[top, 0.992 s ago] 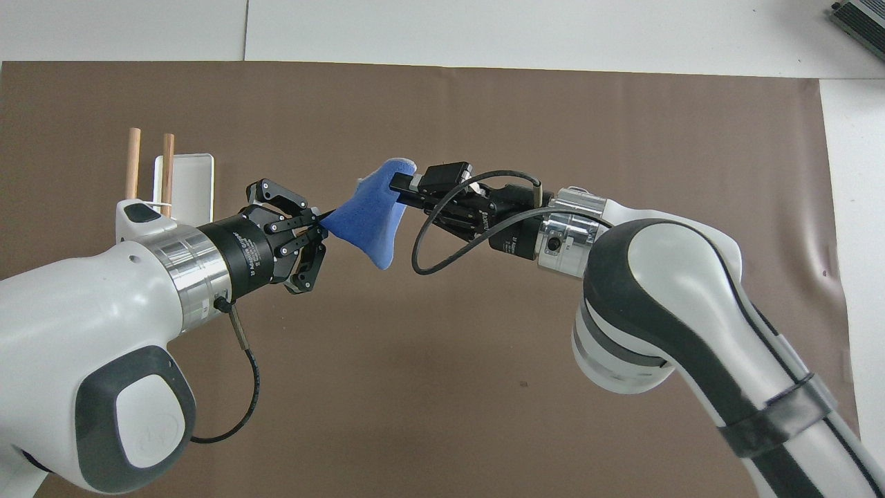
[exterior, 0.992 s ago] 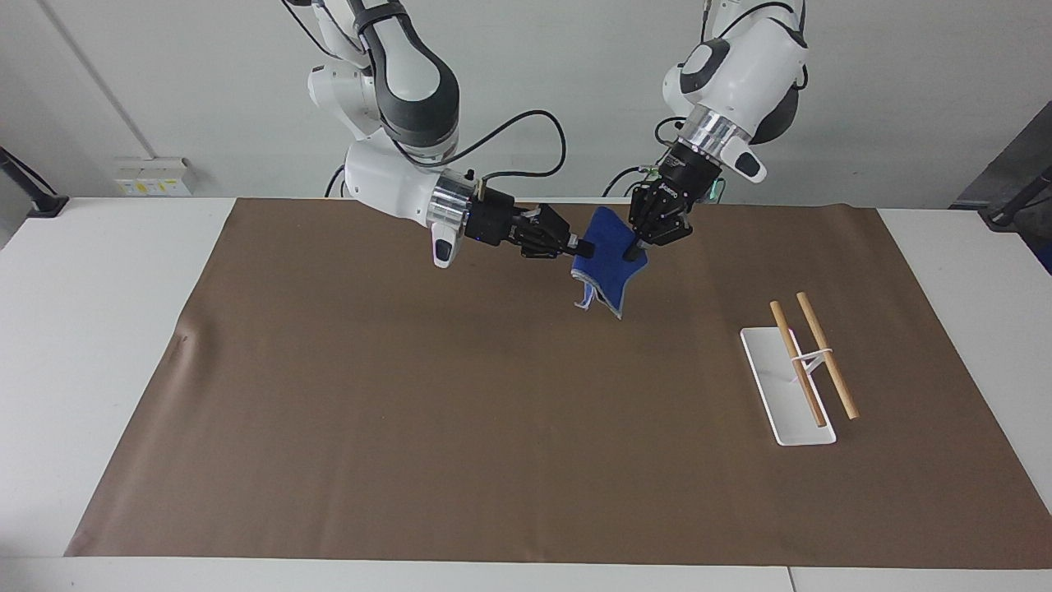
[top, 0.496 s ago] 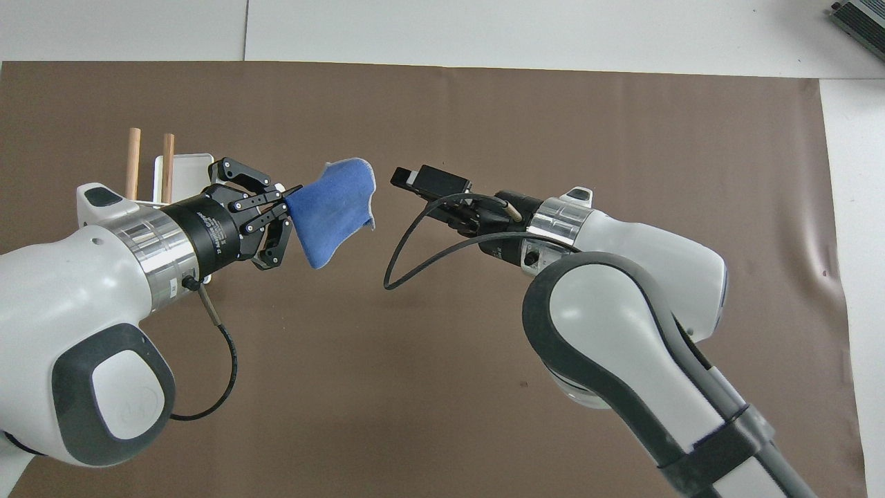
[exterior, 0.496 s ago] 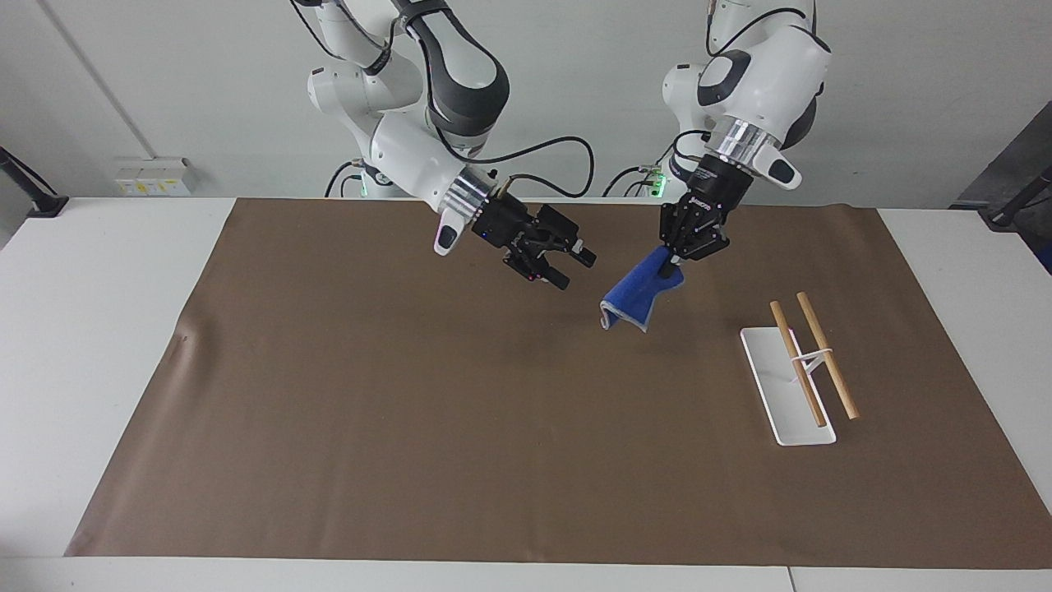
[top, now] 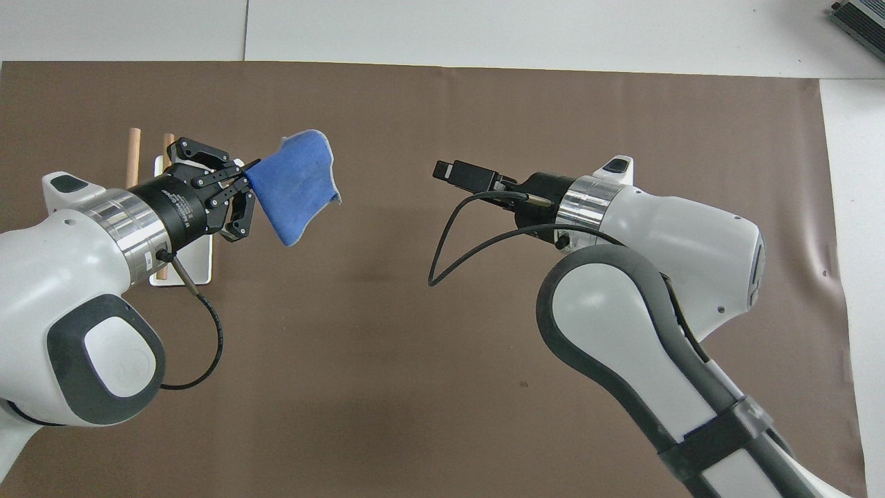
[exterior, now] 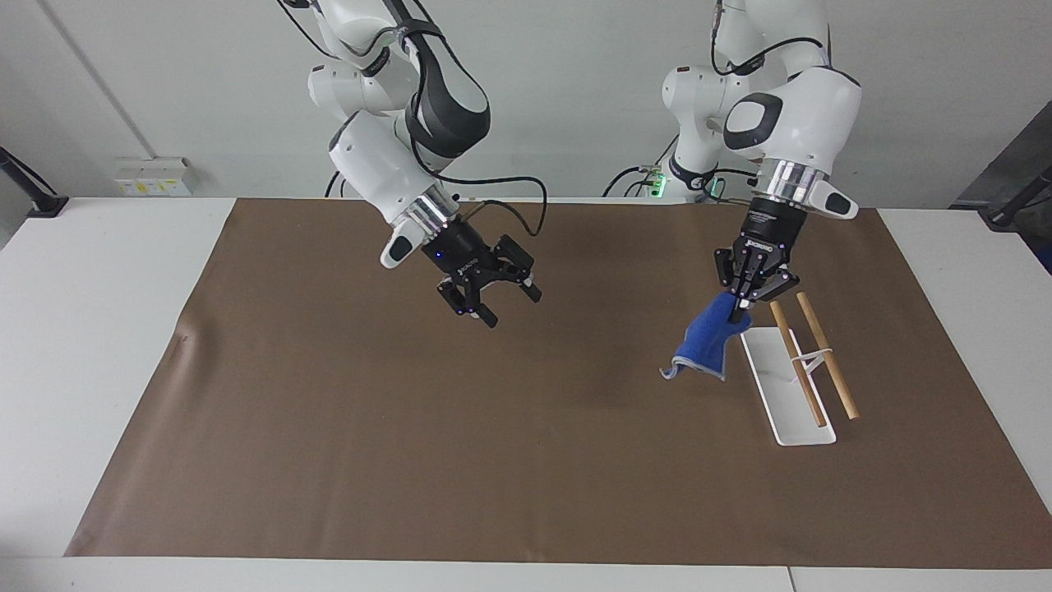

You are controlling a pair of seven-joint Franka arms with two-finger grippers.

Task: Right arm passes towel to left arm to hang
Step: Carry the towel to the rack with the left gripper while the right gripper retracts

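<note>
Next, the left gripper releases the blue towel draped across the far half of the rack's wooden rods point(top: 151, 170).
The blue towel point(exterior: 705, 345) point(top: 297, 185) hangs by one corner from my left gripper point(exterior: 742, 309) point(top: 249, 169), which is shut on it. That gripper is up in the air over the end of the white rack base point(exterior: 781, 386) that lies farther from the robots. The cloth dangles just beside the base, above the mat. Two wooden rods point(exterior: 795, 362) sit on the rack's thin stand. My right gripper point(exterior: 509, 304) point(top: 446, 169) is open and holds nothing, raised over the middle of the mat, well apart from the towel.
A brown mat point(exterior: 411, 427) covers most of the white table point(exterior: 99, 329). In the overhead view my left wrist covers much of the rack, with the tips of both rods point(top: 133, 146) and a corner of the base point(top: 190, 266) showing.
My right gripper let go of the towel, opened and drew back toward its own end. My left gripper carried the towel away to the rack.
</note>
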